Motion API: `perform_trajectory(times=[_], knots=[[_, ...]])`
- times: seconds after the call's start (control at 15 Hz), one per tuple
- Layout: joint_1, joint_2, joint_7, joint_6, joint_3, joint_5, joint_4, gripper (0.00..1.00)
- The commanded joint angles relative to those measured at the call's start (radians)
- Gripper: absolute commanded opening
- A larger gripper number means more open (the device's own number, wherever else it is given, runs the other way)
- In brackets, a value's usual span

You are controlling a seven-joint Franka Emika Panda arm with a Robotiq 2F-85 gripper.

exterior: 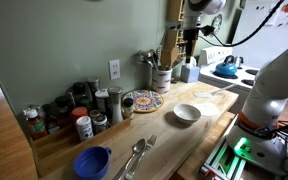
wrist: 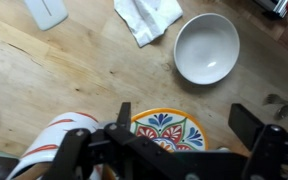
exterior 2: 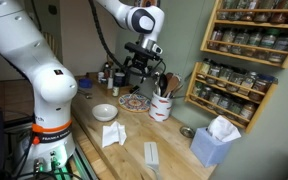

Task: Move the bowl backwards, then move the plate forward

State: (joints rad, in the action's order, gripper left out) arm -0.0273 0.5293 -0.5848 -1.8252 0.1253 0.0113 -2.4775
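My gripper will move over to the white bowl next, and then close on the bowl's rim (exterior: 174, 108) (wrist: 189, 79) at the point nearest the patterned plate.
The white bowl (exterior: 187, 113) sits on the wooden counter, also seen in an exterior view (exterior 2: 105, 112) and at the top of the wrist view (wrist: 206, 47). The patterned plate (exterior: 142, 101) lies near the wall beside the bowl; it also shows in an exterior view (exterior 2: 134, 103). In the wrist view the plate (wrist: 169, 128) lies right below my gripper (wrist: 184, 122), whose fingers are spread wide and hold nothing. In both exterior views the gripper (exterior: 190, 45) (exterior 2: 140, 66) hangs well above the counter.
A white utensil crock (exterior 2: 162, 105) stands next to the plate. A crumpled napkin (wrist: 149, 17), a tissue box (exterior 2: 216, 140), a blue bowl (exterior: 92, 161), spoons (exterior: 134, 155) and spice jars (exterior: 79, 115) along the wall share the counter.
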Motion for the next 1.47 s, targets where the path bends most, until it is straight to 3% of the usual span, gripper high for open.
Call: perform_trajectory(times=[0.0,0.2,0.4,0.47,0.87,1.4], knots=[[-0.063,0.191,-0.053,-0.058,-0.02,0.02,-0.199,1.0],[-0.116,0.271,-0.077,-0.095,-0.056,-0.012,-0.288,1.0],[-0.176,0.259,-0.126,-0.165,-0.053,-0.003,-0.325,1.0],[-0.154,0.235,-0.079,-0.116,-0.055,-0.006,-0.277,1.0],[-0.177,0.24,-0.104,-0.14,-0.056,-0.004,-0.295,1.0],[-0.226,0.0,-0.135,-0.362,-0.063,0.023,-0.289,1.0]])
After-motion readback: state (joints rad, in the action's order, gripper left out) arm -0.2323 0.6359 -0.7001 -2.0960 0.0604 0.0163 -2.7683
